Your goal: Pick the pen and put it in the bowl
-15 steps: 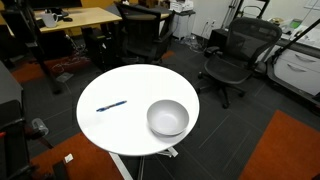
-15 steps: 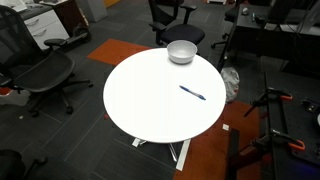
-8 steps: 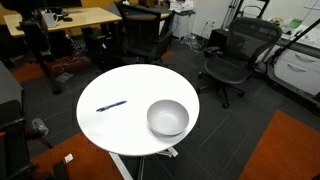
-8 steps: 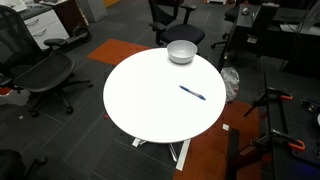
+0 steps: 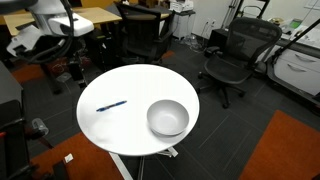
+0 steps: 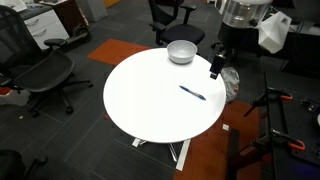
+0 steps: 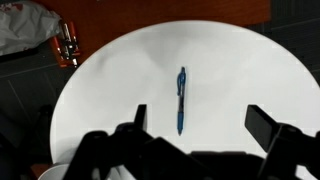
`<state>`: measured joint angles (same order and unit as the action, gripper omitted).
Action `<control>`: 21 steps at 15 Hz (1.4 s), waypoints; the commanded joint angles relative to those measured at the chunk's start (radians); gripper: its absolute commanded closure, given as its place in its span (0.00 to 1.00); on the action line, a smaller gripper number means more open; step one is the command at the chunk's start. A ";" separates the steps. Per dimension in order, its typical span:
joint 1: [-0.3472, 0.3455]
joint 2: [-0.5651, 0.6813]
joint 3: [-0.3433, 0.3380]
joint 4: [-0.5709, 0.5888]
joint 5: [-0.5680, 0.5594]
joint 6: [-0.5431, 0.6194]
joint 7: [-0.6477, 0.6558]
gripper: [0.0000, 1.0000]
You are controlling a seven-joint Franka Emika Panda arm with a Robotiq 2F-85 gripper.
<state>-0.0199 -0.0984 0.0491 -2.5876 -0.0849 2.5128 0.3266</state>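
Next, my gripper goes to the middle of the blue pen (image 5: 112,106) (image 7: 181,102) on the round white table and closes there.
The blue pen (image 5: 111,105) lies flat on the round white table (image 5: 130,85), apart from the white-grey bowl (image 5: 167,118), which stands empty near the table's edge. Both also show in an exterior view, the pen (image 6: 192,92) and the bowl (image 6: 181,52). My gripper (image 6: 215,66) hangs open and empty above the table's rim, beside the pen and not touching it; it also shows in an exterior view (image 5: 77,68). In the wrist view the pen (image 7: 181,100) lies just ahead of my open fingers (image 7: 200,125).
Black office chairs (image 5: 232,58) (image 6: 40,75) stand around the table. A wooden desk (image 5: 75,18) is behind it. Orange carpet patches (image 5: 290,150) lie on the dark floor. A tripod leg (image 6: 272,105) stands near the table.
The arm and gripper have come into both exterior views, reaching over the table's edge near the pen. The pen and bowl have not moved.
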 commanded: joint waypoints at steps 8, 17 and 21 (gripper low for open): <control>0.035 0.356 -0.101 0.106 -0.044 0.247 0.082 0.00; 0.087 0.503 -0.144 0.241 -0.009 0.246 0.049 0.00; 0.098 0.546 -0.153 0.280 -0.005 0.240 0.044 0.00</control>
<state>0.0517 0.4126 -0.0811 -2.3444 -0.1067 2.7512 0.3801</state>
